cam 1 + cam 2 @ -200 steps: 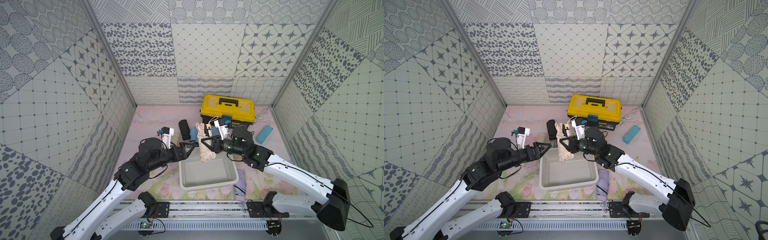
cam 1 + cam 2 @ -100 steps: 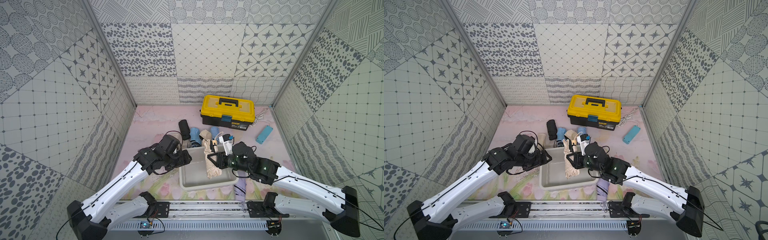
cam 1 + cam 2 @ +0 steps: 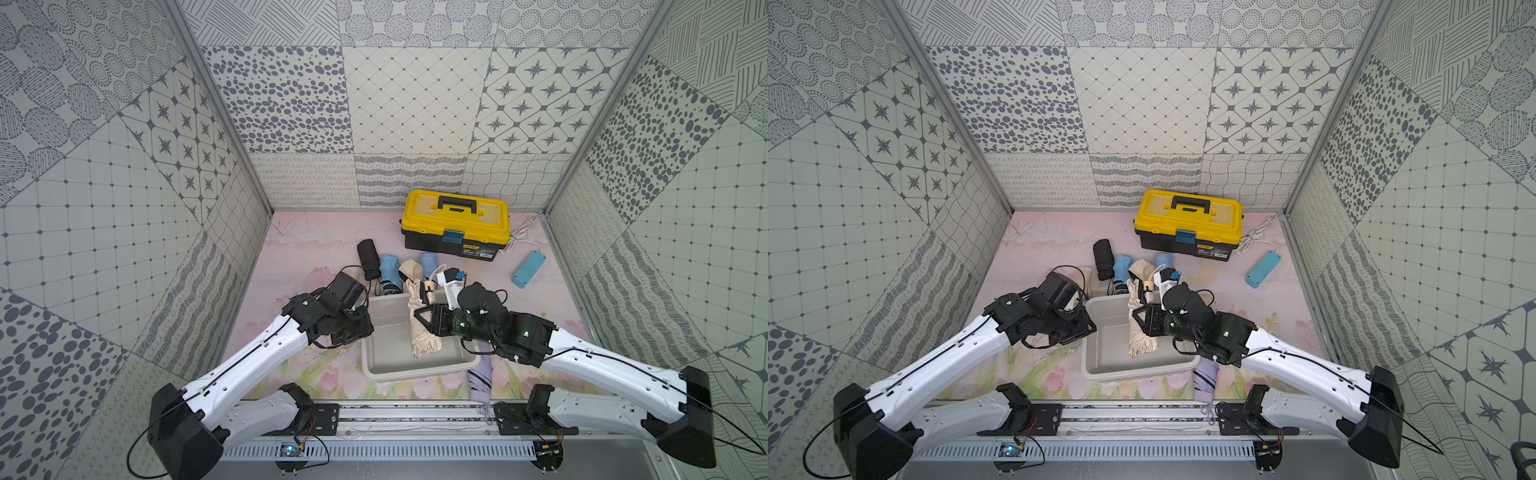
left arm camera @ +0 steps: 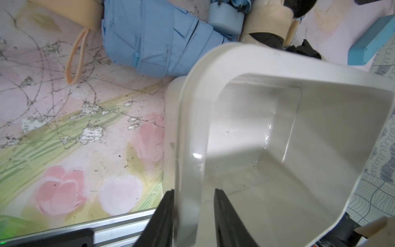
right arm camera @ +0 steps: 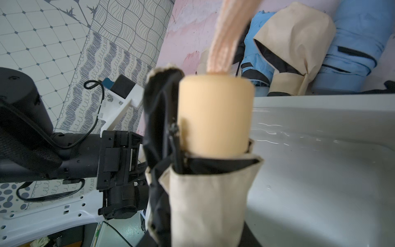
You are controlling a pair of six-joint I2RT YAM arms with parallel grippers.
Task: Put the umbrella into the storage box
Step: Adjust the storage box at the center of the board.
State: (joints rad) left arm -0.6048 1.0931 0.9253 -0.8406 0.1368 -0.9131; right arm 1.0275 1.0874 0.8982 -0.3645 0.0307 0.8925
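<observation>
My right hand will set the beige folded umbrella on the storage box's bottom near my left gripper [image 3: 398,336].
The storage box [image 3: 415,371] [image 3: 1133,371] is a white tub near the table's front. My right gripper [image 3: 428,322] [image 3: 1148,321] is shut on a beige folded umbrella [image 3: 420,336] [image 3: 1141,334], which hangs tilted over the box's inside with its handle toward the back. The right wrist view shows the umbrella's handle [image 5: 214,115] and sleeve filling the jaws of that gripper [image 5: 198,237], with the box wall [image 5: 320,132] beside it. My left gripper [image 3: 365,328] [image 3: 1090,328] [image 4: 193,192] has closed in on the box's left rim [image 4: 188,149], one finger outside and one inside.
Behind the box lie a black umbrella [image 3: 369,257], two blue umbrellas [image 3: 390,270] and another beige one [image 3: 411,270]. A lilac umbrella [image 3: 480,374] lies at the box's front right corner. A yellow toolbox [image 3: 455,224] stands at the back, with a turquoise power strip [image 3: 528,269] to its right.
My left arm swung in and dropped to the box's left rim, its jaws closing from wide open. My right gripper carried the beige umbrella forward and lower, over the box.
</observation>
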